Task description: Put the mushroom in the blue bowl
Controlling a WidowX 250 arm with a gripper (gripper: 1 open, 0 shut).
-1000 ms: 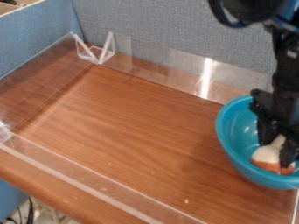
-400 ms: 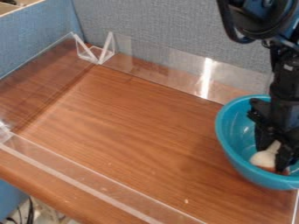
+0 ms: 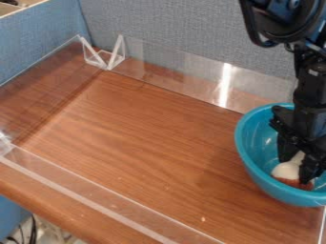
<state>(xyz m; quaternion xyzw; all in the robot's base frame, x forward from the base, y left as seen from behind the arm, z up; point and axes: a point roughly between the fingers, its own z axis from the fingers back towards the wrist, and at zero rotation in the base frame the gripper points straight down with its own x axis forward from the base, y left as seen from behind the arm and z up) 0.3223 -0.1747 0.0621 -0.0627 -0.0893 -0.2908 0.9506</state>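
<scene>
My gripper is to let go of the mushroom on the inside bottom of the blue bowl [image 3: 293, 166], just below the black fingers.
The blue bowl [image 3: 258, 143] sits at the right edge of the wooden table, cut off by the frame. My gripper [image 3: 295, 164] reaches down into it from above, shut on the mushroom [image 3: 288, 172]. Only the mushroom's cream stem and a bit of reddish cap show between and below the black fingers, low inside the bowl near its bottom.
A clear acrylic wall [image 3: 90, 195] runs around the wooden tabletop [image 3: 133, 133]. A small clear stand [image 3: 105, 53] sits at the back left corner. Blue fabric panels [image 3: 166, 29] stand behind the table.
The gripper with the mushroom has sunk a little deeper into the bowl since the earliest frame; almost nothing differs from the last earlier frame.
</scene>
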